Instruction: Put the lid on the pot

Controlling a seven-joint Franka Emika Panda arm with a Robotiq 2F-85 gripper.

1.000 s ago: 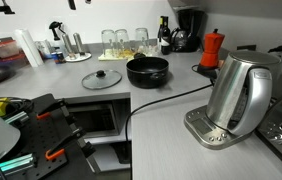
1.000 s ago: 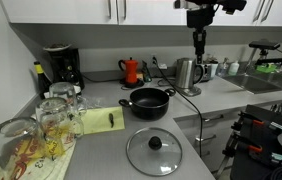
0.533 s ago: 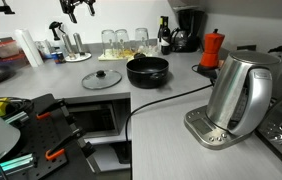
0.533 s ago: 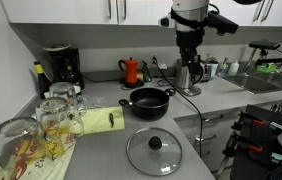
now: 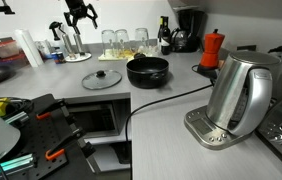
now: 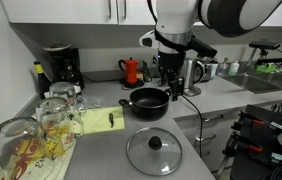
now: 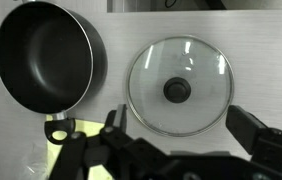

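Observation:
The knob stands up for the fingers. So my gripper needs to next go down to the glass lid's dark knob (image 5: pixel 101 74) (image 7: pixel 177 90) and close there.
The black pot (image 5: pixel 147 71) sits on the grey counter and also shows in the other exterior view (image 6: pixel 148 101) and at the upper left of the wrist view (image 7: pixel 46 55). The glass lid (image 5: pixel 102 78) with its dark knob lies flat on the counter beside the pot, apart from it, and shows in both exterior views (image 6: pixel 154 150). In the wrist view the lid (image 7: pixel 179 85) lies below, between my fingers. My gripper (image 5: pixel 81 19) hangs high above the counter (image 6: pixel 171 72), open and empty (image 7: pixel 186 130).
A steel kettle (image 5: pixel 239 95) stands on its base with a black cable across the counter. A red moka pot (image 5: pixel 212 48), a coffee machine (image 6: pixel 59 65) and drinking glasses (image 6: pixel 56 115) stand near the walls. A yellow pad (image 6: pixel 101 120) lies next to the pot.
The arm has swung further into both exterior views and come lower, moving over the pot and lid area. Lid and pot have not moved.

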